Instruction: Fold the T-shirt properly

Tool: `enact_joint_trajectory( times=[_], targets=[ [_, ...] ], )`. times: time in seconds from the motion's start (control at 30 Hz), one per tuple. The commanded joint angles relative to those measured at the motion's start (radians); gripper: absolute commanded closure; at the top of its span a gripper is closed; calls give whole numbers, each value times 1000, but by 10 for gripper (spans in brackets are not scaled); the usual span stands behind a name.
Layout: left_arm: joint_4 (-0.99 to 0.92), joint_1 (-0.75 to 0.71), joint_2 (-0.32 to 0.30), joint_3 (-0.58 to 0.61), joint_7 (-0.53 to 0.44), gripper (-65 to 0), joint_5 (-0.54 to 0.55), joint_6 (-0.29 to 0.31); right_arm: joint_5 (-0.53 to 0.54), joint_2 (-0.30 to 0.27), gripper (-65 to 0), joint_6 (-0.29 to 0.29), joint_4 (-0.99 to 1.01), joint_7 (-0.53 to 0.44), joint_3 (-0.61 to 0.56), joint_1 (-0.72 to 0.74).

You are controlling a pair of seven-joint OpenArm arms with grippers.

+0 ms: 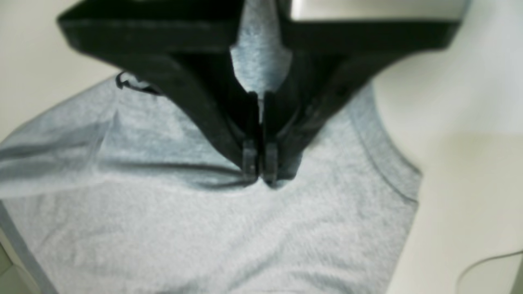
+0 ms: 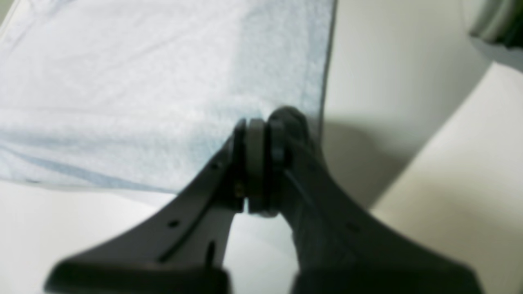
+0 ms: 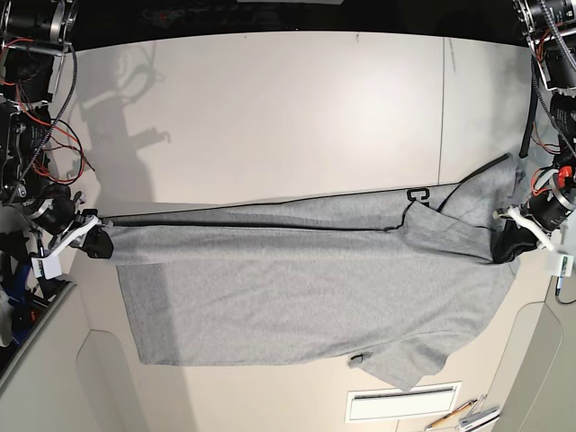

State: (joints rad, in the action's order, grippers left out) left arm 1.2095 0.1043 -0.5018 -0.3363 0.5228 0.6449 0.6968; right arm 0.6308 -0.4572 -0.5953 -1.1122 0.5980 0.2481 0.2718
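Observation:
The folded-over edge on the T-shirt's lower layer (image 3: 485,251), near the end opposite the hem, will be released by my left gripper as I let it go there.
The heather-grey T-shirt (image 3: 297,288) lies stretched across the white table, its far long edge folded over toward the front. A bit of black lettering (image 3: 417,194) peeks out at the fold near the sleeve. At the base view's right end, my left gripper (image 3: 507,243) is shut on the T-shirt. In the left wrist view the left gripper (image 1: 259,173) pinches the cloth (image 1: 204,232), and creases run out from the pinch. At the left end, my right gripper (image 3: 97,245) is shut on the hem corner. In the right wrist view the right gripper (image 2: 261,126) clamps the cloth (image 2: 122,81) by its dark-edged side.
A slotted vent (image 3: 402,402) and some pens or tools (image 3: 459,416) sit at the table's front right. Red and black cables (image 3: 54,135) hang by the left arm. A thin curved seam runs in the table beside the neckline.

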Motion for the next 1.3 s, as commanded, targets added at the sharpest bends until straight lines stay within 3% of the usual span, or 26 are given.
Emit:
enact_joint_trajectory(
  times=[0.0,0.53,0.9,0.93,1.07,1.13,1.27],
  targets=[
    [-4,29,-21,5,-26,0,16,1,12,-20,0,-2,-4,-30,5,25],
    [-112,70,-22,41,-41,0,-59,1,-136,76,0,2,39,-124,5,39],
    [-119,70,-22,41,-41,-20,-58,1,-161,77,0,11,39,-154,5,39],
    [-119,70,-22,41,-42,-59,-58,1,-161,77,-27,16,39,-154,5,39],
    [-119,70,-22,41,-57,-264,-58,1,-160,77,-273,16,39,-158,6,39],
    [-118,71,-23,41,-63,-307,-57,1,-160,75,-297,16,39,-156,6,50],
    [-108,76,-34,40,-63,-308,3,1,-159,72,-297,16,29,-152,34,82]
  ],
)
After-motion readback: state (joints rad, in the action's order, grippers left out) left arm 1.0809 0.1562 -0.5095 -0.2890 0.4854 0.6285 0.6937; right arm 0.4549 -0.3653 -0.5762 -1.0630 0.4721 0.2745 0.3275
